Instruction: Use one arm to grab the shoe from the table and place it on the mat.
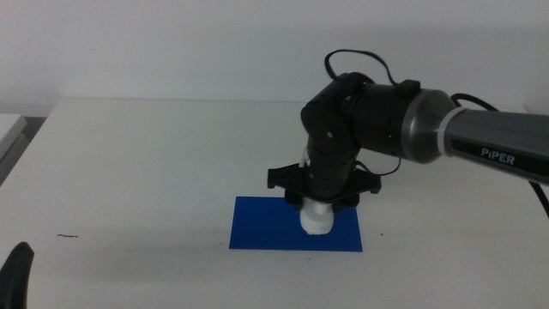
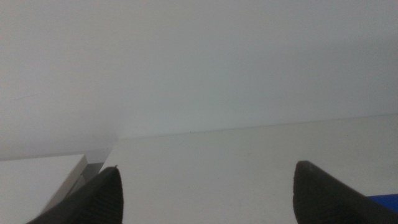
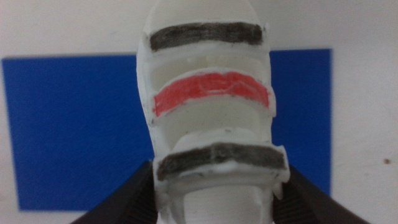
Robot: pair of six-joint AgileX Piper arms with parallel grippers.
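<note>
The robot's right gripper will release the white shoe lengthwise on the middle of the blue mat (image 1: 288,223) (image 3: 152,132).
The white shoe (image 1: 316,217) with red and black stripes (image 3: 211,93) hangs between the jaws of my right gripper (image 1: 319,209), which is shut on it. The black arm lettered "PiPER" (image 1: 480,142) comes in from the right and points straight down over the deep blue mat (image 1: 266,225). The shoe's lower end is over the mat's right half, at or just above its surface. In the right wrist view the mat (image 3: 74,130) fills the background behind the shoe. My left gripper (image 2: 205,199) waits at the table's front left with its jaws apart and nothing between them.
The white table (image 1: 154,163) lies around the mat. A pale flat object (image 1: 10,129) sits at the table's far left edge. A small dark mark (image 1: 67,235) is on the table at the front left. The left gripper's tip (image 1: 15,273) shows at the bottom left corner.
</note>
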